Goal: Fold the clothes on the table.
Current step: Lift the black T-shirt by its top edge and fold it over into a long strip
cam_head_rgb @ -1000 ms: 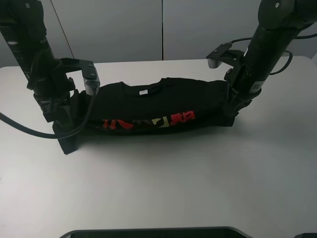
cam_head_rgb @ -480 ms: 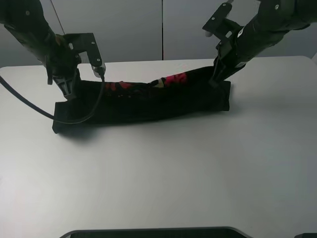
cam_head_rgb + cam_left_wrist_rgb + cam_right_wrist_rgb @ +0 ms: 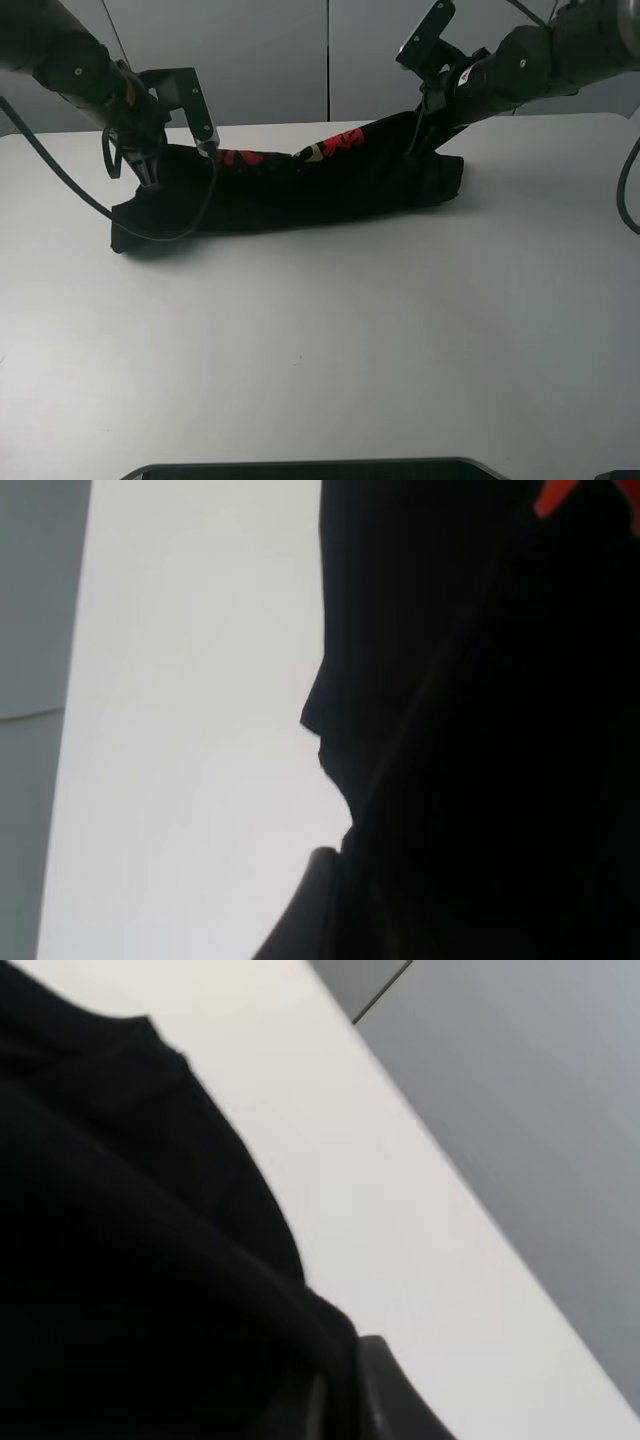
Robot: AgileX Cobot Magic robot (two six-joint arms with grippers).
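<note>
My left gripper is going to let go of its end of the black T-shirt, now held just above the table, on the dark cloth inside the black cable's loop (image 3: 175, 198).
The black T-shirt (image 3: 300, 195) lies in a long band across the far part of the white table (image 3: 320, 340). Its red and yellow characters (image 3: 335, 143) show along the raised far edge. My left gripper (image 3: 153, 172) is shut on the shirt's left end and holds it just above the table. My right gripper (image 3: 420, 135) is shut on the right end, held slightly higher. In the left wrist view the black cloth (image 3: 480, 730) fills the right half of the frame beside a fingertip (image 3: 318, 872). In the right wrist view the cloth (image 3: 120, 1260) hides the jaws; one fingertip (image 3: 385, 1390) shows. The neck label is hidden.
Grey wall panels (image 3: 300, 60) stand right behind the table's far edge. A dark rounded object (image 3: 310, 470) sits at the near edge of the view. A black cable (image 3: 60, 190) loops from the left arm over the table.
Both grippers have carried the shirt's gripped edge up and toward the far side. The printed chest has rolled from the near edge to the far edge, and the band now lies farther back.
</note>
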